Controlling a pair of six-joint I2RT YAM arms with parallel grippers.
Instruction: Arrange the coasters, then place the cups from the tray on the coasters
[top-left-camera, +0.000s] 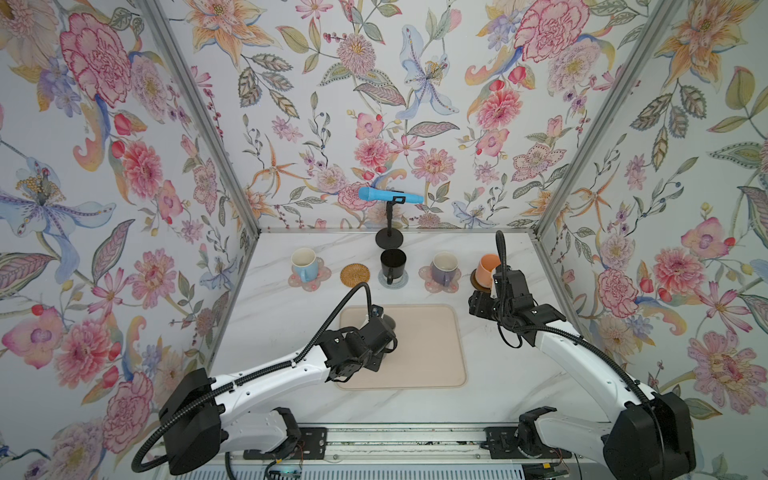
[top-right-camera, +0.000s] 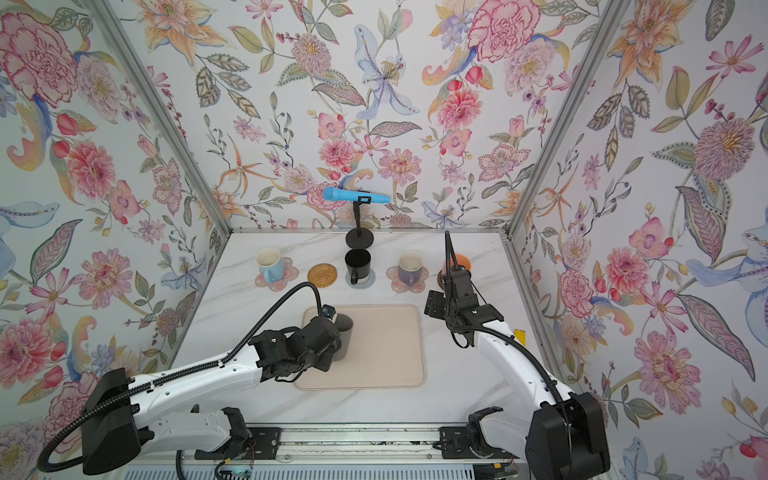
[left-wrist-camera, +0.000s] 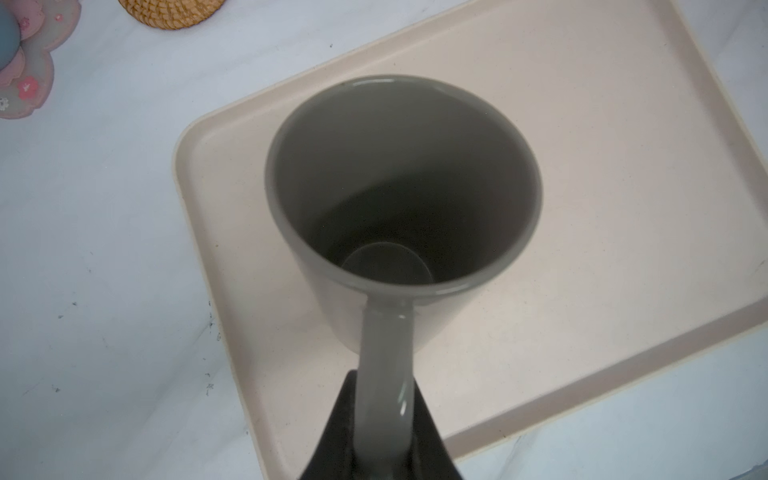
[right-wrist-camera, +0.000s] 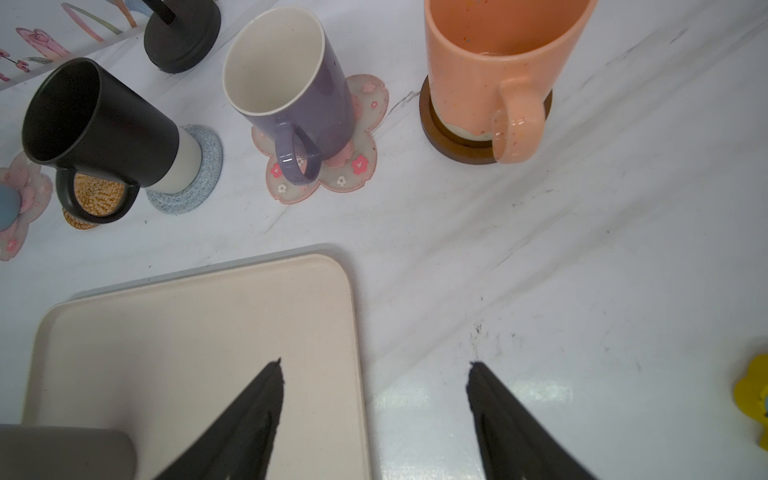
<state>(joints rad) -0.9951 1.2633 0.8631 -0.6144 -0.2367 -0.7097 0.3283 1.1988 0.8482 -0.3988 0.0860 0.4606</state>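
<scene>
I will open my left gripper, which holds the outer part of the grey cup's handle, and grip closer to the cup's rim (left-wrist-camera: 388, 324) before I carry it.
My left gripper (left-wrist-camera: 384, 376) is shut on the handle of the grey cup (left-wrist-camera: 403, 187), which is upright over the left part of the beige tray (left-wrist-camera: 582, 166); I cannot tell whether the cup touches it. Along the back, the light blue cup (top-left-camera: 303, 262) stands on a pink flower coaster (top-left-camera: 322, 279). The rattan coaster (top-left-camera: 354, 275) is bare. The black cup (top-left-camera: 392, 262) stands on the grey-blue coaster (right-wrist-camera: 203, 166). The purple cup (right-wrist-camera: 291, 87) is on a pink flower coaster (right-wrist-camera: 357, 166), and the orange cup (right-wrist-camera: 490, 62) on the dark brown disc (right-wrist-camera: 453, 141). My right gripper (right-wrist-camera: 374, 365) hangs open and empty above the tray's far right corner.
A black stand base (top-left-camera: 389, 239) holding a blue microphone (top-left-camera: 386, 195) stands just behind the black cup. A small yellow object (right-wrist-camera: 752, 395) lies on the table near the right wall. Flowered walls close in the back and both sides.
</scene>
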